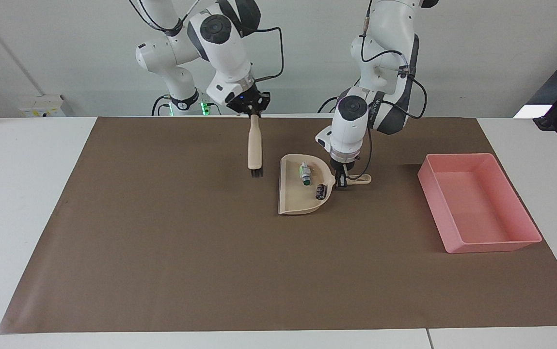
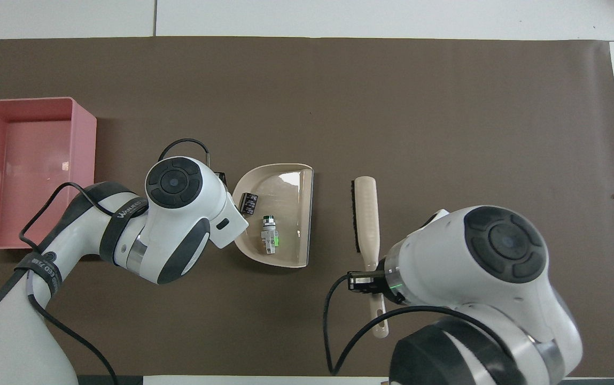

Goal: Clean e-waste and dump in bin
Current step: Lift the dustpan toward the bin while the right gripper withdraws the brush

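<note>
The robot's right gripper needs to set the brush down on the brown mat (image 2: 544, 219) toward the edge farthest from the pink bin.
The cream dustpan (image 1: 294, 199) lies on the brown mat with both e-waste pieces in it: the white one with a green tip (image 1: 305, 173) and the dark cylinder (image 1: 320, 190). They also show in the overhead view, the white piece (image 2: 270, 239) and the dark cylinder (image 2: 248, 203). My left gripper (image 1: 341, 180) is shut on the dustpan's handle (image 1: 360, 179) at table level. My right gripper (image 1: 251, 109) is shut on the brush (image 1: 255, 148). It holds the brush level, bristles down, over the mat beside the dustpan toward the right arm's end. The pink bin (image 1: 477, 203) stands empty toward the left arm's end.
The brown mat (image 1: 162, 242) covers most of the white table. In the overhead view the brush (image 2: 366, 214) lies apart from the dustpan (image 2: 292, 184), and the bin (image 2: 29, 171) is at the mat's edge. My left gripper is hidden under its wrist there.
</note>
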Available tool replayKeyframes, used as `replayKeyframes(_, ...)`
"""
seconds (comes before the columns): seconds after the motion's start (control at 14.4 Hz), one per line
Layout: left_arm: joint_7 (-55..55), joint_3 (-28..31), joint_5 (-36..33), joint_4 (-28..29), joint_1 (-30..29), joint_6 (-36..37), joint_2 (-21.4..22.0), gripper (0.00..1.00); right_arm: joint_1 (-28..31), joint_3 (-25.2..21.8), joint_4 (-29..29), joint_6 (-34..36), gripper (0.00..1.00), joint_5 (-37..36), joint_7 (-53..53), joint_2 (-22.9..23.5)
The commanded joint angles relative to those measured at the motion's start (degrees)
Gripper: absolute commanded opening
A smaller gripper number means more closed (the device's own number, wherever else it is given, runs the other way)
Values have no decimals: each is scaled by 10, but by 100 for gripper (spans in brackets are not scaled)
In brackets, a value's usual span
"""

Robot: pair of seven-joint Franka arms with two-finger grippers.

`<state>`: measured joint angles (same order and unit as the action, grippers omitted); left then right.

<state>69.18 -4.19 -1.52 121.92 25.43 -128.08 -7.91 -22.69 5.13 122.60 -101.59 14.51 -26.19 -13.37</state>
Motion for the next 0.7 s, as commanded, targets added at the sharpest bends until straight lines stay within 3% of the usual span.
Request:
replayKeyframes(0.0, 126, 0, 96, 4, -48, -16, 2, 0, 89, 6, 17, 9, 1, -57, 64, -10)
replayKeyframes(0.14, 197, 1, 163, -4, -93, 1, 2, 0, 165, 7, 33, 0, 1, -87, 140, -9)
replayKeyframes(0.28, 232, 1, 221, -36, -137, 67, 3, 0, 236, 8, 60, -51, 1, -137, 204, 11)
replayKeyframes(0.63, 270, 3, 268, -148, -245, 221, -1, 0, 363, 8, 84, -132, 1, -173, 356, 52)
